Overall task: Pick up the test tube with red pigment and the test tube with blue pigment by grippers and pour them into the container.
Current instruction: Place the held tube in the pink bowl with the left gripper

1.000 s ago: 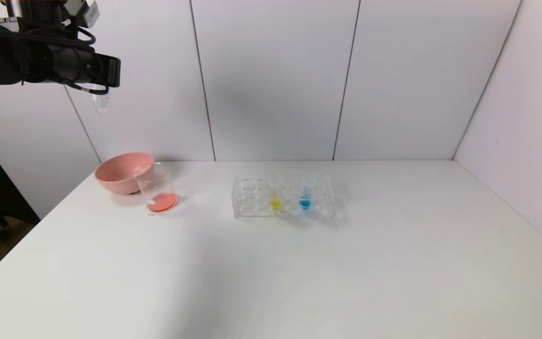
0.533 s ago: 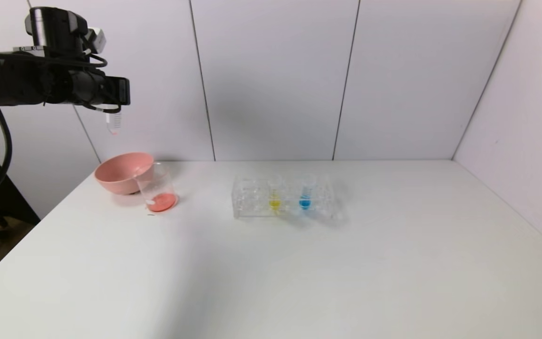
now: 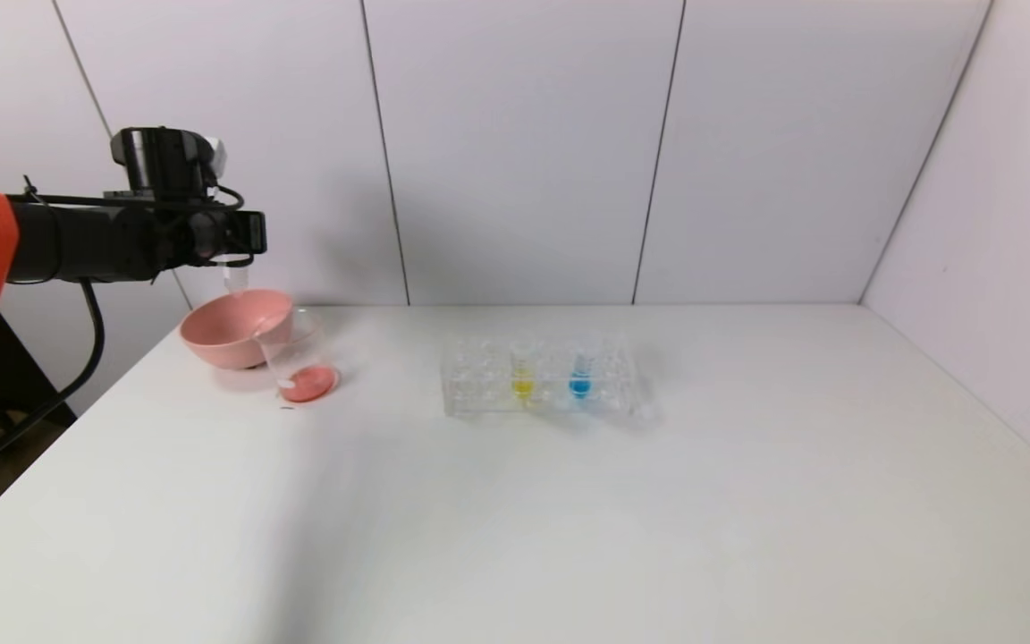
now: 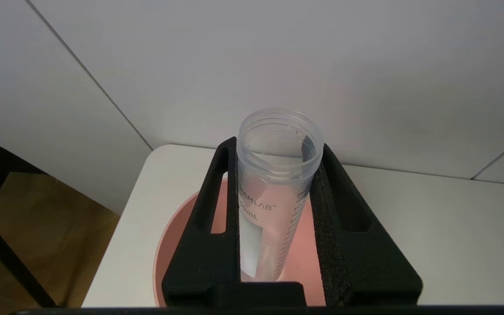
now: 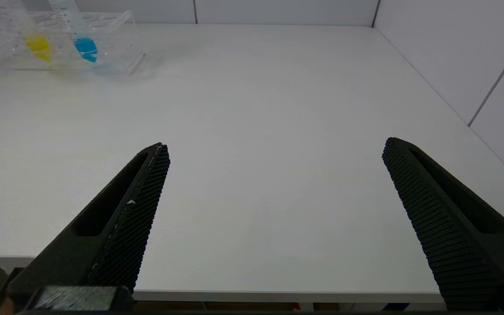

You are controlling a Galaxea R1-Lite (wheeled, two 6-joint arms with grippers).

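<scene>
My left gripper has the empty test tube. It will let go of the tube inside the pink bowl (image 3: 253,321) (image 4: 287,267) beside the clear beaker.
My left gripper (image 3: 242,246) (image 4: 278,148) is shut on the test tube with red pigment (image 3: 235,279) (image 4: 269,210). The tube hangs upright, mouth up, and looks clear with no liquid showing. Its tip sits just above the pink bowl (image 3: 229,326) (image 4: 177,245). The container (image 3: 300,358), a clear beaker with red liquid at its bottom, stands beside the bowl. The test tube with blue pigment (image 3: 580,371) (image 5: 81,41) stands in the clear rack (image 3: 479,376) (image 5: 116,35). My right gripper (image 5: 277,146) is open over the table's near edge, holding nothing.
A tube with yellow liquid (image 3: 523,376) (image 5: 37,43) stands in the rack next to the blue one. The white table (image 3: 569,519) is walled at the back and right. Its left edge lies close to the bowl.
My left arm has come down and moved right with the tube, from high against the wall to just above the pink bowl. Rack, beaker and bowl have not moved.
</scene>
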